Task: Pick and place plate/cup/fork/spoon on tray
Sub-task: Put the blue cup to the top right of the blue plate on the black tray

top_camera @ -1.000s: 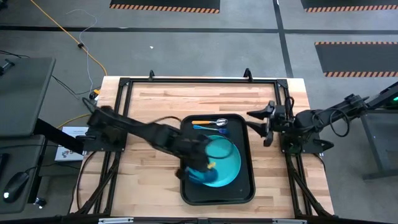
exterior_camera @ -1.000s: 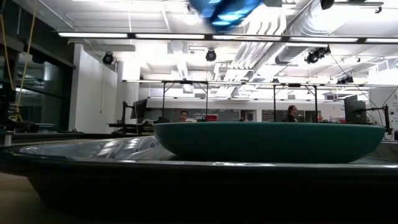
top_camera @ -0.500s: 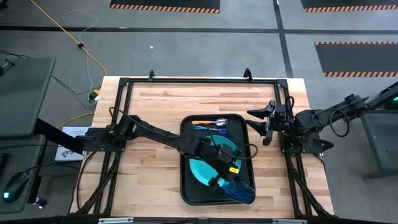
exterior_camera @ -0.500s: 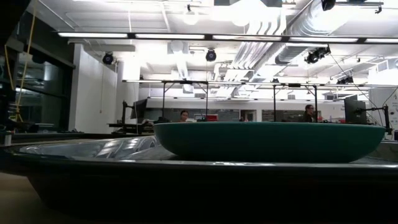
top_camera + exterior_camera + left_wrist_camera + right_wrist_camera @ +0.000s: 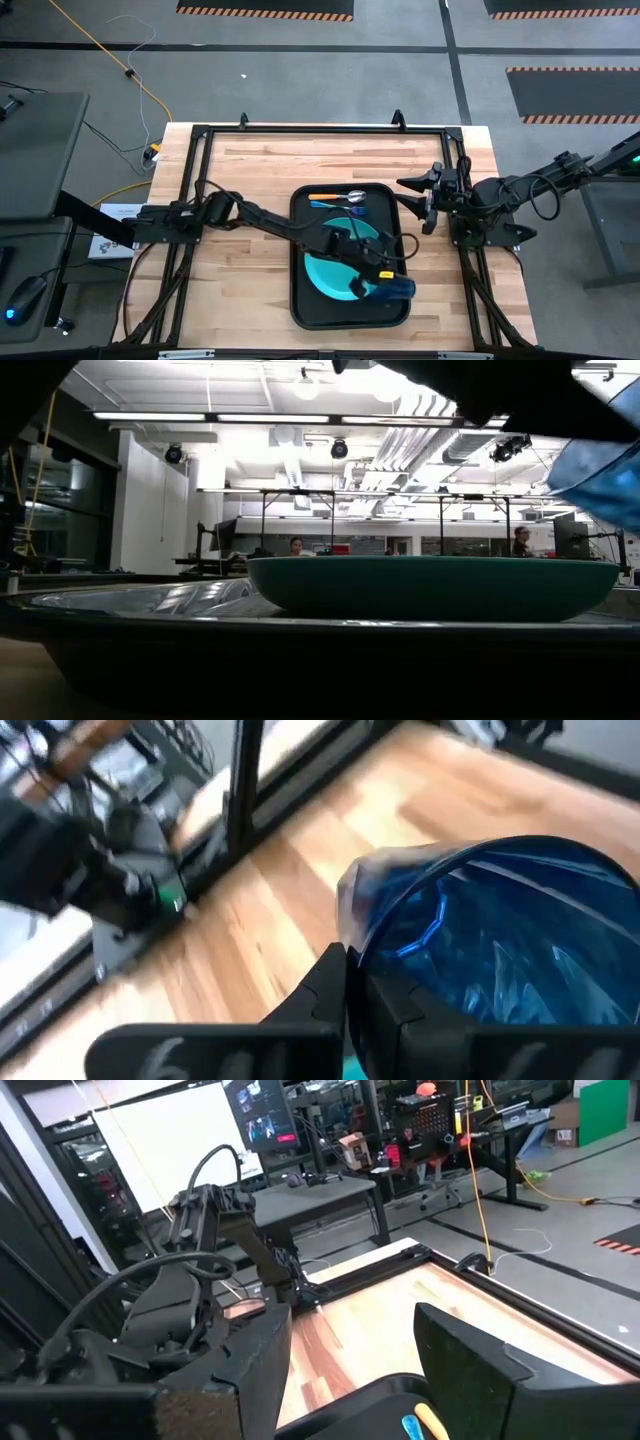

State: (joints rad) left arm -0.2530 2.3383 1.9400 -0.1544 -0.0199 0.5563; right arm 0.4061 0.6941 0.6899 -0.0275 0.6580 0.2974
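Note:
Next, my left gripper sets the dark blue cup on the black tray's near corner (image 5: 369, 302) beside the teal plate.
The black tray (image 5: 298, 300) lies on the table's middle. The teal plate (image 5: 325, 272) rests flat in it and also shows in the low view (image 5: 430, 588). The orange-handled spoon (image 5: 335, 196) and the blue fork (image 5: 335, 205) lie at the tray's far end. My left gripper (image 5: 374, 282) is over the tray's near right part, shut on the dark blue cup (image 5: 396, 288), which shows raised above the plate in the low view (image 5: 605, 470). My right gripper (image 5: 424, 203) is open and empty at the table's right edge. My left gripper pinches the cup's wall at its rim (image 5: 352, 935) between its two fingers (image 5: 325, 982). The cup is lifted clear of the plate and tray and is tipped, jutting out past the fingertips toward the table's right.
A black metal frame (image 5: 300, 131) runs around the table top. Bare wood shows left of the tray (image 5: 240, 270) and at the far side (image 5: 330, 160). Beyond the table, the low view shows a room with people far off.
My left gripper has carried the cup from over the tray's near left part across the plate toward the tray's near right corner, and has come down: in the low view the cup has gone from the top middle to lower at the right.

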